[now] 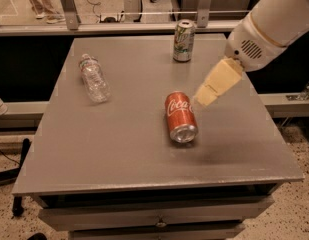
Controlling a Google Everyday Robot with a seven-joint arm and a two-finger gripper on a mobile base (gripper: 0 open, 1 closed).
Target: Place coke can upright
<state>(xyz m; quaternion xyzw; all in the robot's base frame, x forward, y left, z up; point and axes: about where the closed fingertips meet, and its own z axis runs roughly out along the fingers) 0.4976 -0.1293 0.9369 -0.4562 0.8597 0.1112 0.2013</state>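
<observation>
My gripper is to close next on the back half of the coke can [178, 106], so that the silver end facing the front of the can stays free.
The coke can [180, 116] is red with white script and lies on its side near the middle of the grey table [119, 149], its silver end facing the front. The gripper [210, 91] hangs just to the right of the can and a little above it, apart from it. Its cream-coloured fingers [219, 81] point down and to the left from the white arm at the upper right. Nothing is held in it.
A silver-green soda can [183, 40] stands upright at the table's back edge. A clear plastic water bottle [94, 77] lies on its side at the left. A rail and glass partition run behind the table. Drawers sit under the front edge.
</observation>
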